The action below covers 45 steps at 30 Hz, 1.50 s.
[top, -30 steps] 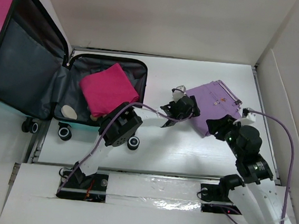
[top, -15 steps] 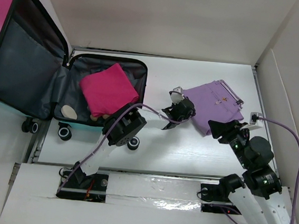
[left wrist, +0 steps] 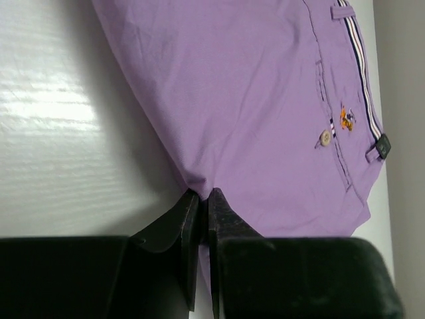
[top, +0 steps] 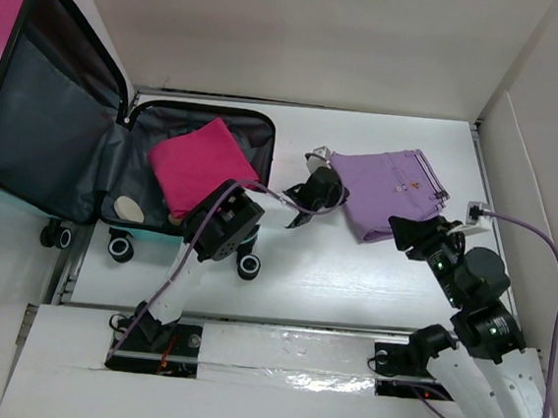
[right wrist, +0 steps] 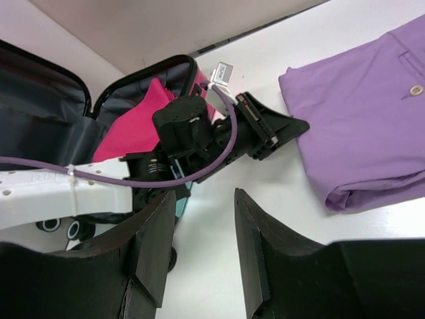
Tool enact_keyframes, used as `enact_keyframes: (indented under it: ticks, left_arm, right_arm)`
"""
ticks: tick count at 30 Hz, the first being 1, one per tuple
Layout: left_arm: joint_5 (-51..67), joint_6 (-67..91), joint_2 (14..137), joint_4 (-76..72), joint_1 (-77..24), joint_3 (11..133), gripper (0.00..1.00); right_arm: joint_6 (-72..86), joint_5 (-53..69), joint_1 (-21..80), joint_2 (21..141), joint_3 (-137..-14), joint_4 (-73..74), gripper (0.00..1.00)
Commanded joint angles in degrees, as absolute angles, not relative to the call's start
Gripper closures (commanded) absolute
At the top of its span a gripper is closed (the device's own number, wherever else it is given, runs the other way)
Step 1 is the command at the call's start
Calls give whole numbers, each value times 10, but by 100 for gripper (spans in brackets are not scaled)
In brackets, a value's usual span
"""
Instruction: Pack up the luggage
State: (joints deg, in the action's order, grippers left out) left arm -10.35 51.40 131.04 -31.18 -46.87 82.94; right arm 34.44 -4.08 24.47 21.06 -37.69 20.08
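Observation:
The purple garment will go on top of the folded pink cloth (top: 196,165) in the open luggage, where my left gripper will let go of it.
The luggage (top: 49,137) lies open at the left, its pink-to-teal lid propped up and dark grey lining showing. A folded pink cloth (top: 202,167) rests in its lower half (right wrist: 133,126). A folded purple garment (top: 390,185) with a button and striped trim lies on the white table right of centre. My left gripper (top: 331,181) is shut on the middle of the garment's left edge; in the left wrist view purple fabric (left wrist: 252,100) is pinched between the jaws (left wrist: 201,196). My right gripper (top: 402,233) hovers open and holds nothing, near the garment's front edge (right wrist: 204,196).
A beige oval object (top: 129,209) lies in the luggage beside the pink cloth. The luggage's black wheels (top: 248,265) stand close to the left arm. White walls close in the table at the back and right (top: 520,173).
My left gripper has shut on the purple garment's left edge. The right arm has risen.

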Motion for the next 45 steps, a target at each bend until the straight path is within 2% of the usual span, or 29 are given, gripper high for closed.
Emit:
enact_keyframes:
  ticks: [1, 5, 11, 14, 15, 21, 27, 35, 41, 43, 45]
  left_arm:
    - [-35, 433, 1224, -339, -440, 817, 100]
    - [28, 360, 1159, -275, -405, 835, 100]
    - [51, 259, 1026, -134, -352, 872, 100]
    - [79, 250, 933, -102, -265, 820, 100]
    - [85, 250, 915, -102, -265, 801, 100]
    - [118, 283, 803, -91, -68, 650, 100]
    - [124, 244, 801, -59, 69, 597, 100]
    - [16, 198, 821, -2, 120, 626, 100]
    - [51, 186, 845, -2, 177, 638, 100]
    - [34, 182, 872, 36, 177, 658, 91]
    - [23, 188, 869, 40, 177, 653, 76]
  right_arm:
    - [335, -96, 249, 238, -372, 116, 54]
    - [339, -148, 249, 300, -349, 46, 54]
    - [328, -157, 249, 371, -327, -36, 54]
    - [316, -167, 249, 384, -319, -46, 54]
    - [316, -167, 244, 384, -316, -47, 54]
    - [316, -149, 243, 382, -288, -77, 53]
    - [313, -120, 238, 378, -290, -63, 53]
    - [307, -98, 238, 369, -287, -66, 53]
    - [304, -83, 238, 374, -289, -68, 53]
    - [301, -73, 238, 376, -289, -70, 52]
    - [300, -66, 238, 384, -292, -70, 52]
